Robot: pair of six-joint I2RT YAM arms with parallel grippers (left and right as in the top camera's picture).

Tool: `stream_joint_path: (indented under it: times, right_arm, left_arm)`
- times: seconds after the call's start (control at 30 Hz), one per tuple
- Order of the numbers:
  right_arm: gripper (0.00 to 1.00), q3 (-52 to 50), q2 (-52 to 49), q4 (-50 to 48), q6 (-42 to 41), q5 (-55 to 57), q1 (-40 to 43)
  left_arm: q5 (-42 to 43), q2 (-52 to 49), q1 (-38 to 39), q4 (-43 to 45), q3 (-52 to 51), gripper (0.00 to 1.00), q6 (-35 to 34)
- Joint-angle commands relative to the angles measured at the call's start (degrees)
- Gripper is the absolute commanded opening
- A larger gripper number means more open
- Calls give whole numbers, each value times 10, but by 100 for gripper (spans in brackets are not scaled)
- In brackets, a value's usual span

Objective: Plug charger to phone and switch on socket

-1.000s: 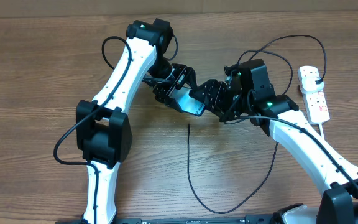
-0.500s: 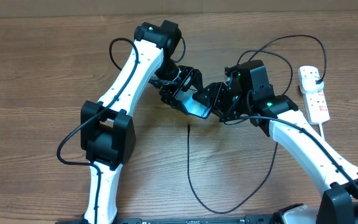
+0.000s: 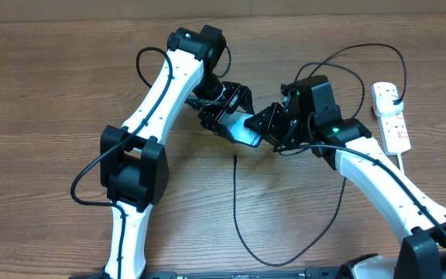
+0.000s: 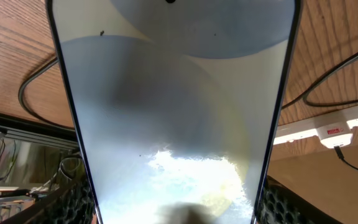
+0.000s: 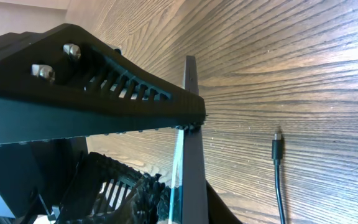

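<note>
The phone's long edges are spanned by my left gripper, so it should open and back away, then take the phone's loose end [image 3: 229, 122] once my right gripper turns the phone edge-on.
The phone [image 3: 247, 132], screen glowing pale blue, hangs tilted above the table between both grippers. My left gripper [image 3: 228, 116] is shut on it across its width. In the left wrist view the phone [image 4: 173, 112] fills the frame, with a finger at each long edge. My right gripper [image 3: 274, 128] is shut on the phone's other end. The right wrist view shows the phone [image 5: 193, 130] edge-on between the jaws of the right gripper [image 5: 188, 202]. The charger's connector tip [image 3: 235, 158] [image 5: 277, 142] lies loose on the table below the phone. The white socket [image 3: 392, 120] [image 4: 331, 127] lies at the far right.
The charger's thin black cable [image 3: 242, 232] loops across the front of the wooden table [image 3: 45, 93] and runs back up under the right arm. A white plug [image 3: 393, 96] sits in the socket's far end. The left arm's finger [image 5: 98, 93] crosses the right wrist view.
The left arm shifted slightly right with the phone. The right gripper's jaws closed from wide open onto the phone's end.
</note>
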State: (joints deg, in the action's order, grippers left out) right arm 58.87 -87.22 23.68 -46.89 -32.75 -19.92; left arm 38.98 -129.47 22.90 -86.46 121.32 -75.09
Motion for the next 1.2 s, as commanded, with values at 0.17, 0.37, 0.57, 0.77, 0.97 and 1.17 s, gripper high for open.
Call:
stream_joint_path:
  times: [0.17,0.37,0.57,0.77,0.97,1.17]
  right_arm:
    - [16,12,0,-4,0,-3,-3]
    - [13,12,0,-4,0,-3,-3]
    - [9,12,0,-4,0,-3,-3]
    - [8,12,0,-4,0,-3,-3]
    - [6,12,0,-4,0,-3,-3]
    - [4,12,0,-4,4,3,-2]
  left_arm:
    - [20,3,4,-1,15,4,-12]
    - [19,3,4,-1,15,10,-12]
    - [19,3,4,-1,15,18,-12]
    - [13,3,4,-1,15,43,-12]
    - [13,3,4,-1,15,100,-12]
    - [16,3,0,-1,15,100,5]
